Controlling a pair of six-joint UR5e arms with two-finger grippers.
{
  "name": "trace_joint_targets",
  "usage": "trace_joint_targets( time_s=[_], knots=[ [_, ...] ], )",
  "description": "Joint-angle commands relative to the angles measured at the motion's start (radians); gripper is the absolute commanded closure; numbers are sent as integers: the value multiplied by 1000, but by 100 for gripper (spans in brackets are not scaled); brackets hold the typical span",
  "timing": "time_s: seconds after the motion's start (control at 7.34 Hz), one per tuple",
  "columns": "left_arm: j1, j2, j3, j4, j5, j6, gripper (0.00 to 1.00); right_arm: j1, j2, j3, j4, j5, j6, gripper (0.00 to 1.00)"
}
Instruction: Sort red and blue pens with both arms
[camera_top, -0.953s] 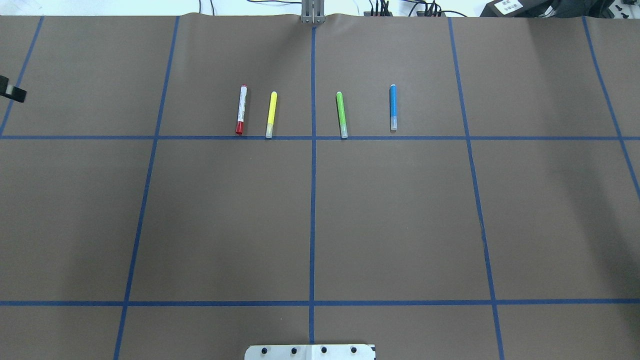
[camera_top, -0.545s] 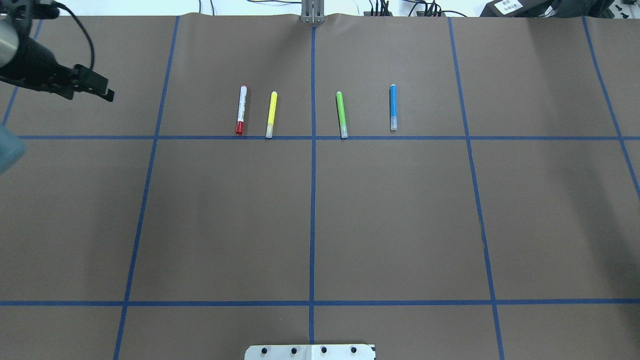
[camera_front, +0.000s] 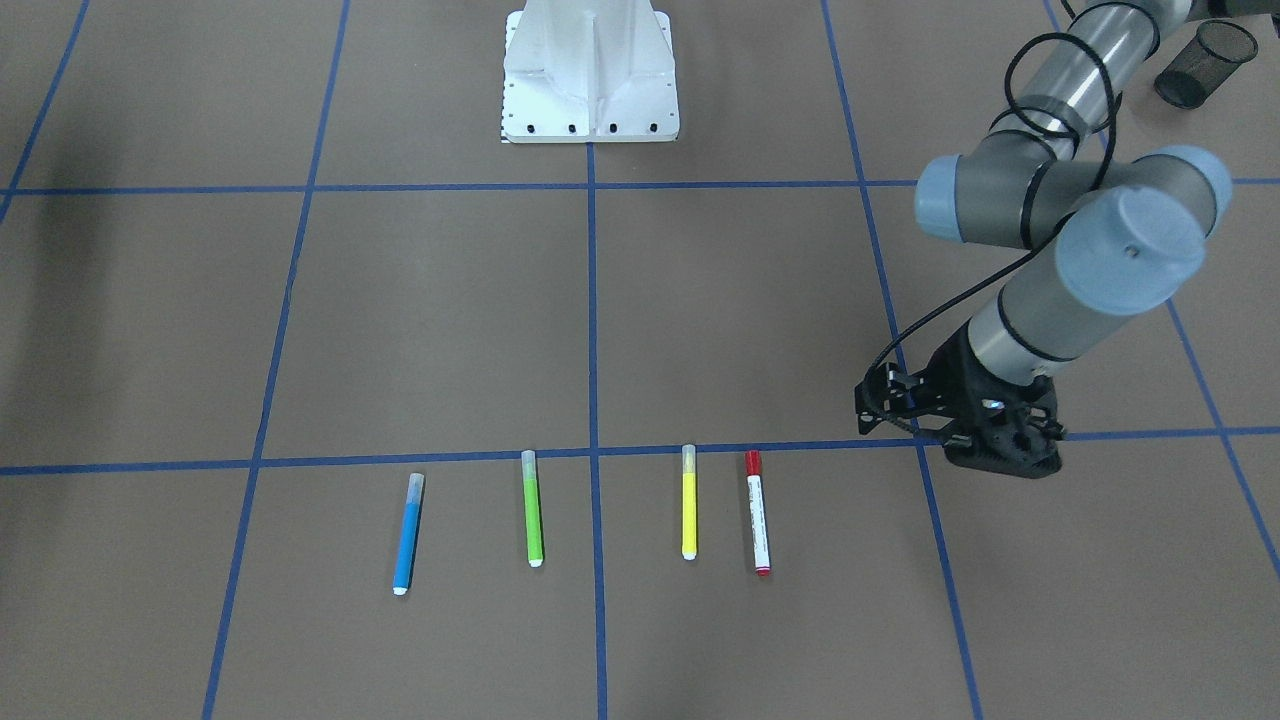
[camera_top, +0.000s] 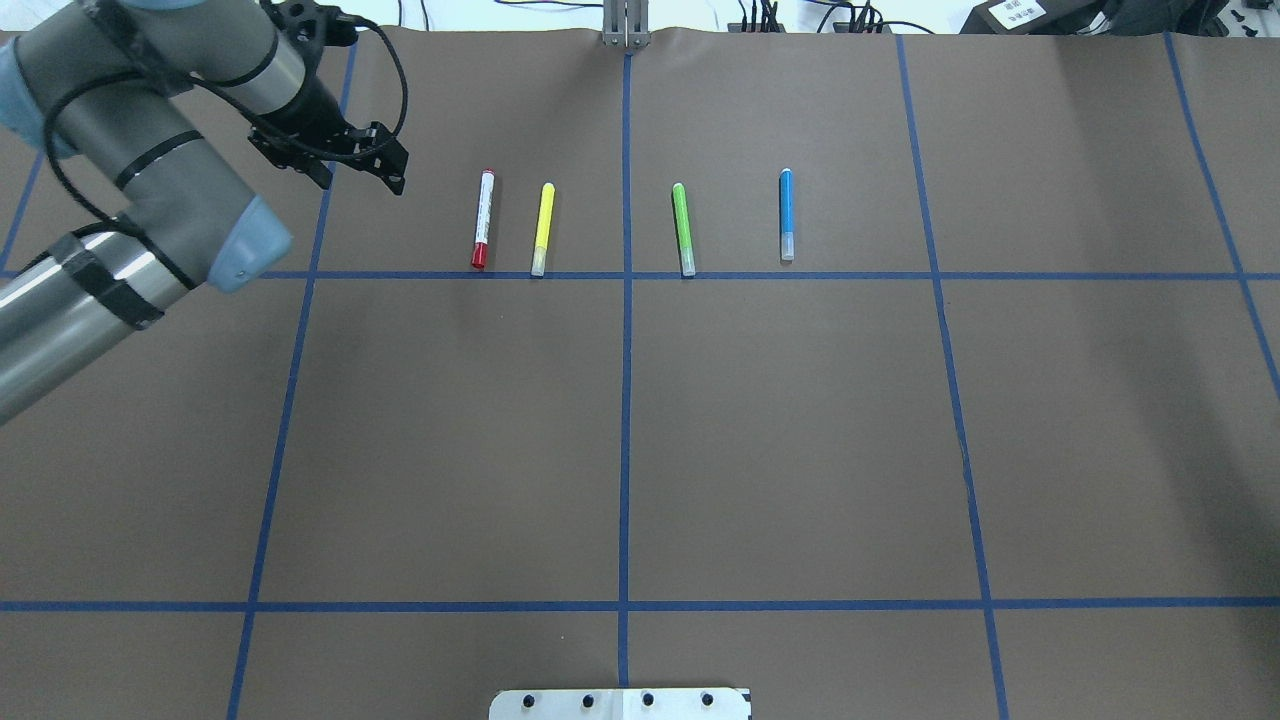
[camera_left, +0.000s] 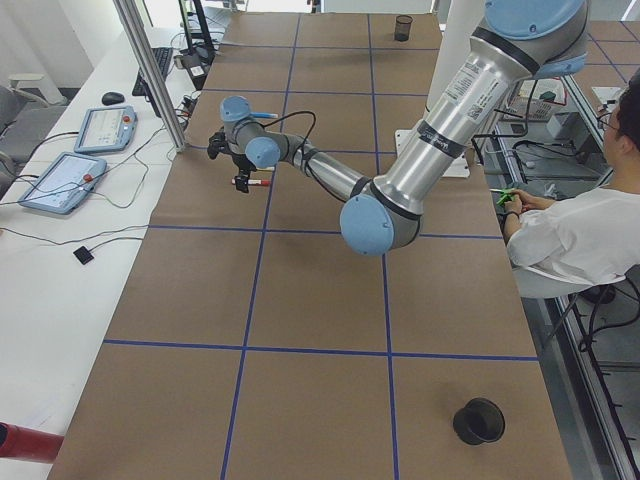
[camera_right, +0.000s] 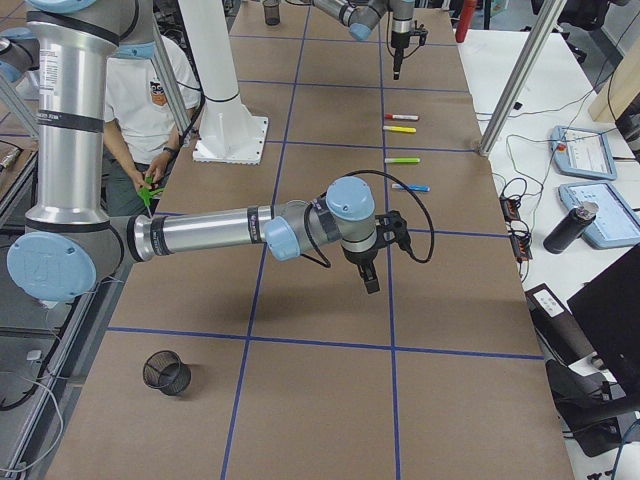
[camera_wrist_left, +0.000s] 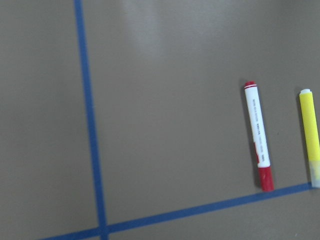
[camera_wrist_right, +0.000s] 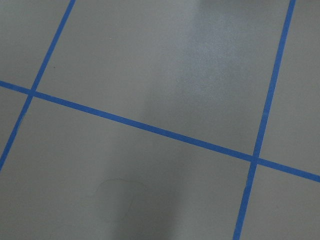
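My left gripper should grip the red pen's white body (camera_front: 761, 540) (camera_wrist_left: 255, 114), toward the end away from the pen's red cap.
The red pen (camera_top: 482, 218), a white barrel with a red cap, lies at the left end of a row of pens; it also shows in the left wrist view (camera_wrist_left: 259, 136) and the front view (camera_front: 757, 512). At the right end lies the blue pen (camera_top: 786, 214) (camera_front: 407, 535). My left gripper (camera_top: 390, 175) (camera_front: 870, 408) hangs open above the table left of the red pen, apart from it. My right gripper (camera_right: 371, 283) hovers open over bare table with nothing near it.
A yellow pen (camera_top: 541, 228) and a green pen (camera_top: 683, 228) lie between the red and blue ones. Black mesh cups (camera_front: 1200, 60) (camera_right: 167, 372) stand near the robot's side. A person (camera_left: 570, 235) sits behind the white base (camera_front: 588, 70).
My left arm has swept in from the table's left edge toward the red pen. The pens have stayed where they were.
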Motion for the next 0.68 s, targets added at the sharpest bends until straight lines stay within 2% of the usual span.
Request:
trace_joint_targets(
  time_s=[0.0, 0.14, 0.27, 0.41, 0.54],
  knots=[
    [38, -127, 153, -8, 32, -18, 5, -2, 1, -1, 0, 0, 1, 0],
    [54, -150, 190, -12, 43, -19, 5, -4, 1, -3, 0, -1, 1, 0],
    [72, -199, 257, -37, 129, -56, 5, -5, -1, -3, 0, 0, 1, 0],
    [98, -225, 318, -67, 177, -75, 5, -5, -1, -3, 0, 0, 1, 0],
    [100, -242, 345, -71, 182, -77, 6, -7, -1, -3, 0, 0, 2, 0]
  ],
)
